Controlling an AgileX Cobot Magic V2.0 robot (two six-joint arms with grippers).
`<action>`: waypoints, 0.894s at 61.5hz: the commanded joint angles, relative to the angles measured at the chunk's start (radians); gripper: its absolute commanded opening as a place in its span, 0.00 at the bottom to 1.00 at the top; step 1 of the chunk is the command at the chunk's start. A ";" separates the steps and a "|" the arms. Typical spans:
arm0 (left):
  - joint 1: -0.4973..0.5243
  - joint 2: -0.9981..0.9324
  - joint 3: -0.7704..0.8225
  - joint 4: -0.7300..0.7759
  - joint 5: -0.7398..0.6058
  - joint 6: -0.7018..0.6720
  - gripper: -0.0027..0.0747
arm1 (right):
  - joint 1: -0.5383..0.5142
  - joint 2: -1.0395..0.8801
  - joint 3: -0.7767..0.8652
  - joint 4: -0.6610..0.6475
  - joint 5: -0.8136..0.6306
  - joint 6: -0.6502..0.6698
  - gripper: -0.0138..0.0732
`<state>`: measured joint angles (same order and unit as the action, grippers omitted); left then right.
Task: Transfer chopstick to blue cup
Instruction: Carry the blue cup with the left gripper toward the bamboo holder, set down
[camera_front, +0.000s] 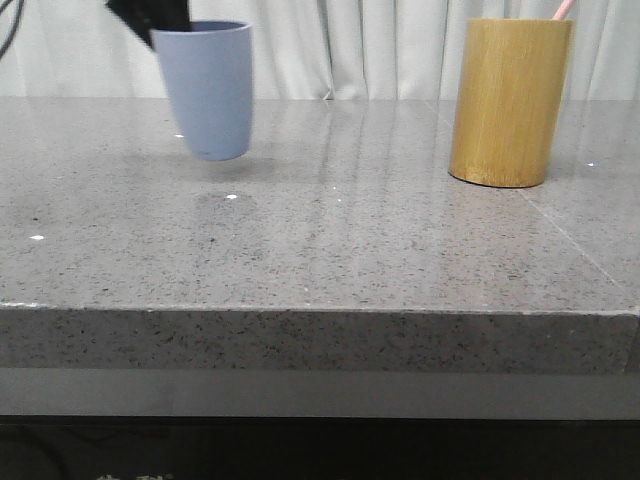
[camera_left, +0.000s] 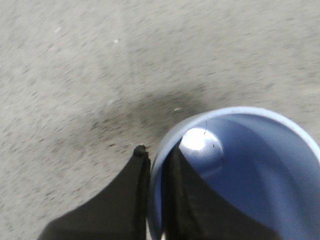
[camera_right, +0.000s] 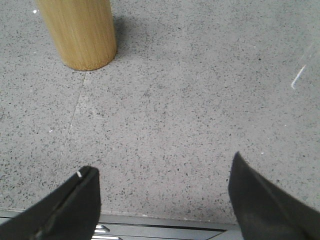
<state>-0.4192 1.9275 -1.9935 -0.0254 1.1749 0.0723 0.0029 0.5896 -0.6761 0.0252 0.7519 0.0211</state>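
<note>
The pink chopstick sticks out above the bamboo cylinder's rim, and its upper end (camera_front: 569, 5) is the spot my right gripper needs to close on next.
The blue cup (camera_front: 209, 90) hangs a little above the table at the back left, tilted slightly. My left gripper (camera_front: 150, 18) is shut on its rim, one finger inside and one outside, as the left wrist view shows (camera_left: 156, 160); the blue cup (camera_left: 250, 170) looks empty there. One pink chopstick end (camera_front: 564, 9) sticks out of the bamboo cylinder (camera_front: 509, 102) at the back right. My right gripper (camera_right: 162, 182) is open and empty near the table's front edge, apart from the bamboo cylinder (camera_right: 80, 32). The right gripper is out of the front view.
The grey speckled stone table (camera_front: 330, 250) has a seam line running forward from the bamboo cylinder. White curtains (camera_front: 380, 45) hang behind the table. The table's front edge (camera_right: 160, 220) lies just under my right gripper.
</note>
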 joint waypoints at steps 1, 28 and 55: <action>-0.039 -0.050 -0.059 -0.014 -0.030 -0.004 0.01 | -0.001 0.008 -0.034 0.001 -0.061 -0.010 0.79; -0.144 0.076 -0.228 -0.015 0.031 -0.004 0.01 | -0.001 0.008 -0.024 0.001 -0.064 -0.010 0.79; -0.152 0.123 -0.266 -0.018 0.077 -0.004 0.04 | -0.001 0.008 -0.024 0.001 -0.067 -0.010 0.79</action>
<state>-0.5648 2.1136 -2.2232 -0.0316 1.2563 0.0723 0.0029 0.5896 -0.6727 0.0252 0.7519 0.0211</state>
